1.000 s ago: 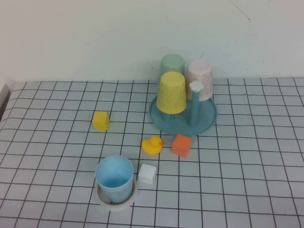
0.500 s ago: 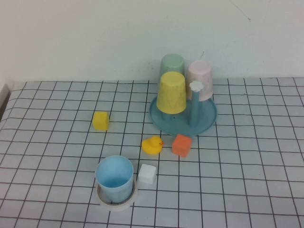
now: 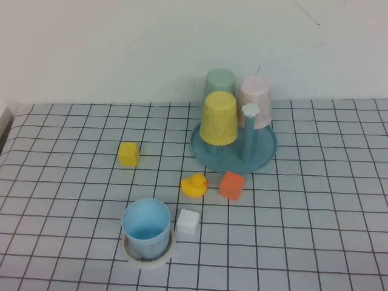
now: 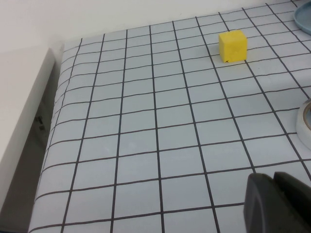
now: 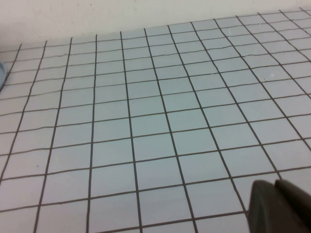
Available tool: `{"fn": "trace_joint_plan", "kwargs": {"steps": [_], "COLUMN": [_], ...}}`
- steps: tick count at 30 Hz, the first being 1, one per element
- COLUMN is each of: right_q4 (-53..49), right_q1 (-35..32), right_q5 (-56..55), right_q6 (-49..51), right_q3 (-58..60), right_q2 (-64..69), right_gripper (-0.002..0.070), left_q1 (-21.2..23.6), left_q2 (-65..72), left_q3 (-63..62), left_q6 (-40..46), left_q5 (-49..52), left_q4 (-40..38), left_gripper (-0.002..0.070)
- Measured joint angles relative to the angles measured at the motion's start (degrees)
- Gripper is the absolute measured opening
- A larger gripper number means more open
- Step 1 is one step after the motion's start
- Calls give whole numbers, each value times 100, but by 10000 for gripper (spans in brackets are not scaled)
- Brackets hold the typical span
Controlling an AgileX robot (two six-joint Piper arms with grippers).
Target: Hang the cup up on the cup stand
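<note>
The left gripper goes to the light blue cup next and closes on the cup's rim (image 3: 136, 204), on the side that faces the yellow cube.
The light blue cup (image 3: 146, 225) stands upright, mouth up, on a white tape ring (image 3: 149, 256) near the front of the table. The teal cup stand (image 3: 265, 151) stands at the back right of centre. It carries an upturned yellow cup (image 3: 219, 118), a green cup (image 3: 219, 82) and a pale pink cup (image 3: 254, 100). Its front peg with the white flower knob (image 3: 250, 110) is bare. Neither arm shows in the high view. My left gripper (image 4: 273, 176) is shut and empty over bare table near the ring's edge (image 4: 305, 124). My right gripper (image 5: 275, 184) is shut and empty over bare table.
A yellow cube (image 3: 128, 154), also in the left wrist view (image 4: 232, 45), lies left of the stand. A yellow duck (image 3: 194, 185), an orange cube (image 3: 231, 185) and a white cube (image 3: 188, 221) lie between cup and stand. The table's left edge (image 4: 51, 126) drops off.
</note>
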Motion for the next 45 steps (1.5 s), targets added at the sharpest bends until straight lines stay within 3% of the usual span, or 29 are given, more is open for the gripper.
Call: {"fn": "trace_joint_plan", "kwargs": {"steps": [6, 9, 13, 15, 19, 30, 35, 41, 45], "right_q4": [193, 657, 2048, 3771, 5518, 5981, 6053, 6067, 6067], "right_q1": [0, 0, 0, 0, 0, 0, 0, 0, 0], "right_q5": [4, 4, 13, 46, 59, -129, -155, -164, -164], "right_q6": [241, 277, 289, 302, 288, -480, -765, -1121, -1147], "right_q3": [0, -9, -9, 29, 39, 39, 39, 39, 39], "right_q2": [0, 0, 0, 0, 0, 0, 0, 0, 0], "right_gripper": [-1, -1, -1, -1, -1, -1, -1, -1, -1], "left_q1": [0, 0, 0, 0, 0, 0, 0, 0, 0], "left_q2": [0, 0, 0, 0, 0, 0, 511, 2386, 3760], "left_q3": [0, 0, 10, 10, 10, 10, -943, -2613, -4003], "left_q6": [0, -100, -893, -1365, -1433, -1128, 186, 895, 1599], "left_q5": [0, -62, -205, -307, -482, -2135, -869, 1158, 2366], "left_q4": [0, -375, -2502, -4180, -4881, -4731, -3771, -2368, -1909], "left_gripper": [-1, -1, -1, -1, -1, -1, -1, -1, -1]}}
